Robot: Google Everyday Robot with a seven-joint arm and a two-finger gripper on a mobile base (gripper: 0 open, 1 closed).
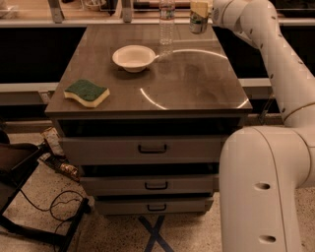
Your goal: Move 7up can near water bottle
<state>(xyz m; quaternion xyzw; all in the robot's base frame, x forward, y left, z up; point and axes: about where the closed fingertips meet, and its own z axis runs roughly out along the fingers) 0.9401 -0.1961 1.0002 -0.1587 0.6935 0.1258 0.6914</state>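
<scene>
Next, I need to lower the 7up can, now still held well above the table, before I release it on the shiny table streak (192, 50) next to the water bottle, away from the bowl.
The 7up can (199, 20), silver-white with a green lower band, is at the far right of the table top, held in my gripper (200, 7), which comes in from the top right and is shut on the can's upper part. The can's base is well above the far part of the table; it does not touch the table top. The water bottle (167, 22), clear and ribbed, stands upright at the far middle of the table, a short gap to the left of the can. Its top is cut off by the frame.
A white bowl (133, 57) sits just in front and left of the bottle. A green and yellow sponge (87, 92) lies near the front left corner. The table (192, 83) has drawers below. My white arm (275, 54) runs along its right side.
</scene>
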